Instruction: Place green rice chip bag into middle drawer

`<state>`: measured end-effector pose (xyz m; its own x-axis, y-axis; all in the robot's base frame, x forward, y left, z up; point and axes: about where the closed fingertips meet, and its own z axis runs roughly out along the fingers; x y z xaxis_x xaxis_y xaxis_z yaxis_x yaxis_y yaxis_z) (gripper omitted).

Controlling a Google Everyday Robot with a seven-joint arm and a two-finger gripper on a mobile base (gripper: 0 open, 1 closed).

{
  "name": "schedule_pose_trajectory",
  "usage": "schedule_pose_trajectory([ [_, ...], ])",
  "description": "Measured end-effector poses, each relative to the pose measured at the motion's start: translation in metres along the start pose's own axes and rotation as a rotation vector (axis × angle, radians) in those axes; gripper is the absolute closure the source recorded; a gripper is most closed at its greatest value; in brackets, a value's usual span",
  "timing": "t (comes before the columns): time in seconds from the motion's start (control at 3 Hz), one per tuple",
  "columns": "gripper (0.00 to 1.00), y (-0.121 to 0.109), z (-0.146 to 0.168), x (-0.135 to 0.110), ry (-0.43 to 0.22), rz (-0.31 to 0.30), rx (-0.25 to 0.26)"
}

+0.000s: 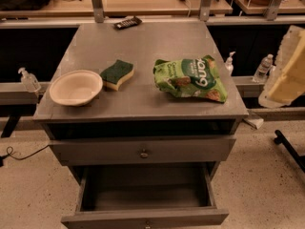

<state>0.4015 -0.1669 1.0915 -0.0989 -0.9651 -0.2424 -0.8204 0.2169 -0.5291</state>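
Note:
Next, I close my gripper on the white lettering (197,74) near the green rice chip bag's middle.
The green rice chip bag (191,78) lies flat on the right half of the grey cabinet top (143,44), its white lettering facing up. The middle drawer (145,191) is pulled out below, dark inside, with a small knob on its front (147,223). My gripper (286,73) shows as a pale cream shape at the right edge of the camera view. It is to the right of the bag, beyond the cabinet's right side, and touches nothing.
A cream bowl (76,87) and a green-and-yellow sponge (117,74) sit on the left of the top. A dark wrapped snack bar (127,23) lies at the back. The upper drawer front (143,151) is closed. Bottles (263,67) stand on the side ledges.

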Motion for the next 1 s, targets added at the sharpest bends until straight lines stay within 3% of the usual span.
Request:
schedule_pose_trajectory([
  [0.67,0.00,0.000,0.000,0.000,0.000,-0.001,0.000],
  [1.0,0.00,-0.006,0.027,-0.004,-0.013,-0.032,-0.001],
])
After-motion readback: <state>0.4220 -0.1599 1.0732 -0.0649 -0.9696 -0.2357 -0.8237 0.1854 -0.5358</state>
